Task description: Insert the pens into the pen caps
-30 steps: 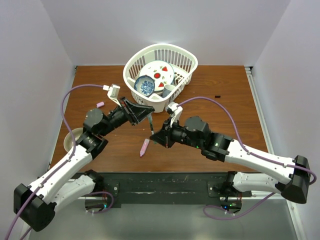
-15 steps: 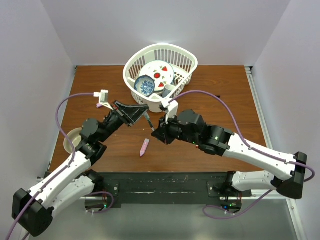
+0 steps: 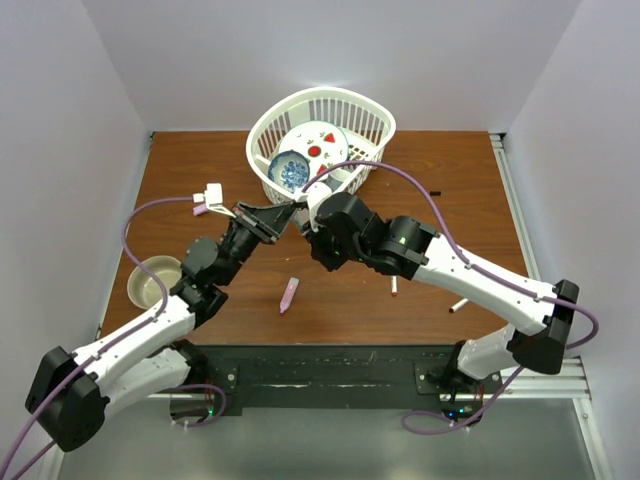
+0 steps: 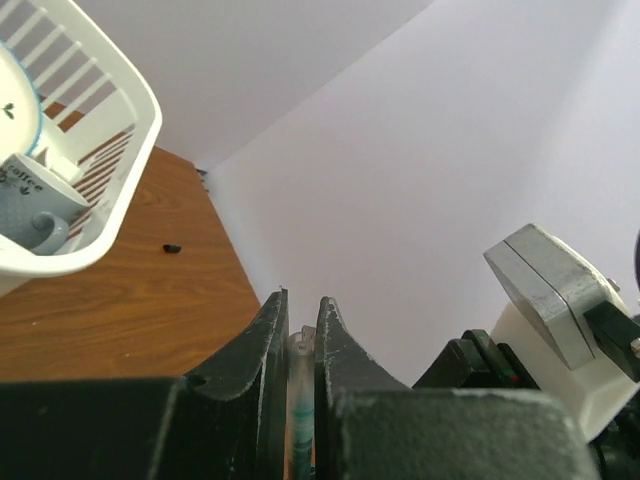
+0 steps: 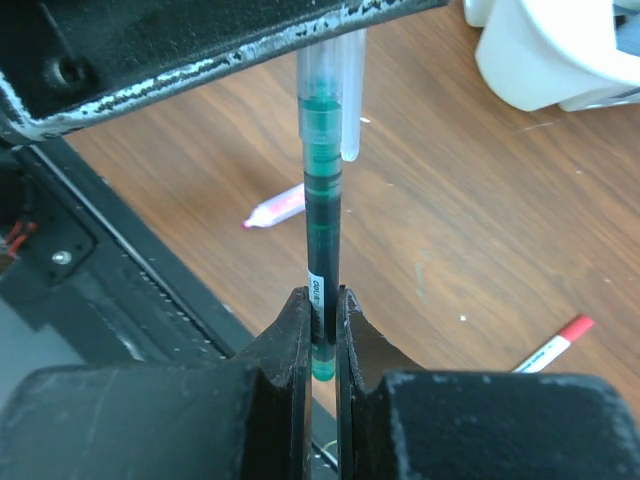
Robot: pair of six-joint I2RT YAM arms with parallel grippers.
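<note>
I will use my right gripper to set the thin dark green pen down on the table point(image 3: 375, 277) point(image 5: 508, 314) next to the white pen with the red cap.
In the right wrist view my right gripper point(image 5: 322, 295) is shut on the lower barrel of a thin dark green pen point(image 5: 322, 230). The pen's upper end sits inside a clear pen cap point(image 5: 330, 85), and that cap is clamped in my left gripper point(image 4: 300, 305), which is shut. From above, both grippers meet just in front of the basket, left gripper point(image 3: 285, 212) and right gripper point(image 3: 318, 245), and they hide the pen. A pink marker point(image 3: 288, 293) and two white pens point(image 3: 394, 287) point(image 3: 459, 305) lie on the table. A small black cap point(image 3: 435, 192) lies at the far right.
A white basket point(image 3: 372, 115) holding plates and a mug stands at the back centre, just beyond the grippers. A pale bowl point(image 3: 155, 283) sits at the left edge under the left arm. A small pink cap point(image 3: 200, 210) lies at the left beside the cable.
Both grippers have moved away from the table's near edge towards the basket and closer together. The right arm has swung left, uncovering two white pens on the table.
</note>
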